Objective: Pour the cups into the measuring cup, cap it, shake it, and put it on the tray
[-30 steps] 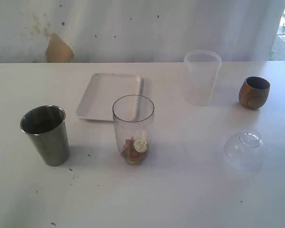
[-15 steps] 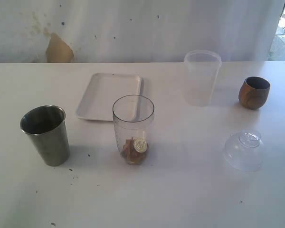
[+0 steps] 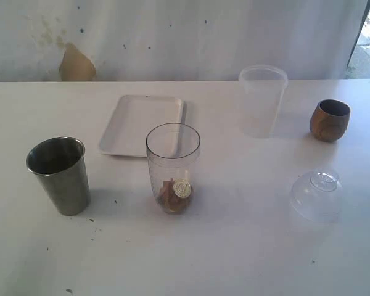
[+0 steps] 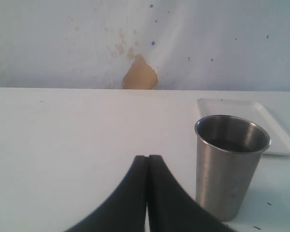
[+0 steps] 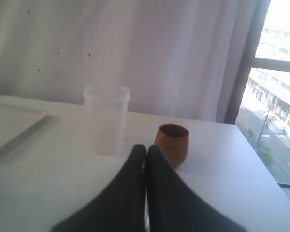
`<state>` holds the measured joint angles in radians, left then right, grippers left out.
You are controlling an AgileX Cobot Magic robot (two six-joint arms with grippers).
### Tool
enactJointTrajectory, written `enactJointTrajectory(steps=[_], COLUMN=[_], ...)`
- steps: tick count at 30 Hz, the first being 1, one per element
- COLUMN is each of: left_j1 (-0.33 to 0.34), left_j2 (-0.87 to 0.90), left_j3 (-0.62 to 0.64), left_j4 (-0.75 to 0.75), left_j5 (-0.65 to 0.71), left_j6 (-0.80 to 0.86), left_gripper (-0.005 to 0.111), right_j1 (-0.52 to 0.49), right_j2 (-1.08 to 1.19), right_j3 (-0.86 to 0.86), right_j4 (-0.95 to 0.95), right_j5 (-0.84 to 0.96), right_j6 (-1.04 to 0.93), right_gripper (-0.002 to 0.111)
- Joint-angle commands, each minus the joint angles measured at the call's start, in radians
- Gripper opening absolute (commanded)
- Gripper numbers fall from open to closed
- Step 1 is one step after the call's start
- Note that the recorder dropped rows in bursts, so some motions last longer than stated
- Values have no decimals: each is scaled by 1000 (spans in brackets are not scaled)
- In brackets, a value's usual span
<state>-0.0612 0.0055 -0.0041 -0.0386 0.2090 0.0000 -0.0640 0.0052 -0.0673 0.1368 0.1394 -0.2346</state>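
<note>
My left gripper should grip the lower half of the steel tumbler (image 3: 68,190) (image 4: 221,186), well below the tumbler's rim, because the tumbler must be lifted for pouring.
The clear measuring cup (image 3: 172,166) stands upright mid-table with small brown and pale bits at its bottom. A dull steel tumbler (image 3: 60,175) (image 4: 229,164) stands to its left. The small brown wooden cup (image 3: 330,119) (image 5: 173,143) sits at the right. Behind the measuring cup lies the white tray (image 3: 143,124). Neither arm shows in the exterior view. My left gripper (image 4: 147,158) is shut and empty, short of the steel tumbler and beside it. My right gripper (image 5: 145,147) is shut and empty, well short of the wooden cup.
A frosted plastic container (image 3: 262,100) (image 5: 105,118) stands at the back between tray and wooden cup. A clear dome lid (image 3: 316,195) rests on the table at the right front. A white curtain hangs behind; a window shows past the table's right edge.
</note>
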Motion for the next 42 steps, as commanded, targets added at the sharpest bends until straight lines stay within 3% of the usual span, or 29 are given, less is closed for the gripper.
enactJointTrajectory(steps=[1, 9, 39, 42], left_j1=[-1, -1, -1, -1], left_j2=[-6, -6, -6, -6], left_j3=[4, 4, 4, 4], left_j4=[3, 3, 3, 3], left_j5=[-13, -13, -13, -75], left_j6=[0, 0, 0, 0], left_gripper=[0, 0, 0, 0], right_j1=[2, 2, 2, 2], right_j2=[-5, -5, -5, -5], right_j3=[67, 67, 67, 67], right_j4=[12, 23, 23, 23], right_j5=[-58, 177, 195, 195], right_j6=[-28, -28, -24, -24], right_gripper=[0, 0, 0, 0])
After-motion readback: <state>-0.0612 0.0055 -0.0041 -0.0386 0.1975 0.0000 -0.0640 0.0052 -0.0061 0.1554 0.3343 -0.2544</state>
